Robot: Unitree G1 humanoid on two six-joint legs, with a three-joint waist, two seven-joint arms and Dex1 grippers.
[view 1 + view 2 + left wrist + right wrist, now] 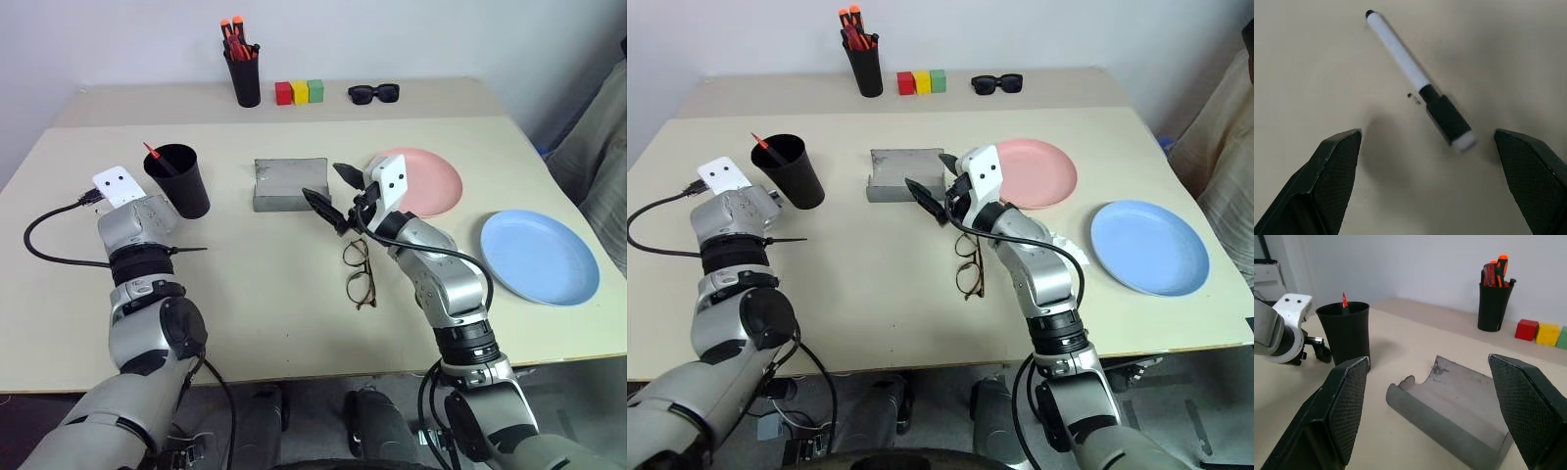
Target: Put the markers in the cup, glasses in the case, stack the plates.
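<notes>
The white marker lies at an angle to the left gripper's fingers, so the robot's left gripper will turn in line with it and close on the marker's black cap (1448, 117).
The wide black cup (179, 182) stands at the left with a red marker (153, 153) sticking out of it. Just left of the cup, my left gripper (1426, 134) points down at the table, open, and a white marker with a black cap (1415, 78) lies flat between and beyond its fingers. The grey case (289, 184) lies open at mid-table. My right gripper (333, 191) hovers open at the case's right end, holding nothing. The thin-rimmed glasses (359, 274) lie on the table below it. The pink plate (436, 186) and the blue plate (539, 257) lie apart at the right.
At the back stand a black pen holder (242, 70) with orange-handled screwdrivers, three coloured blocks (299, 92) and black sunglasses (373, 93). A black cable (39, 240) loops from my left wrist over the table's left side.
</notes>
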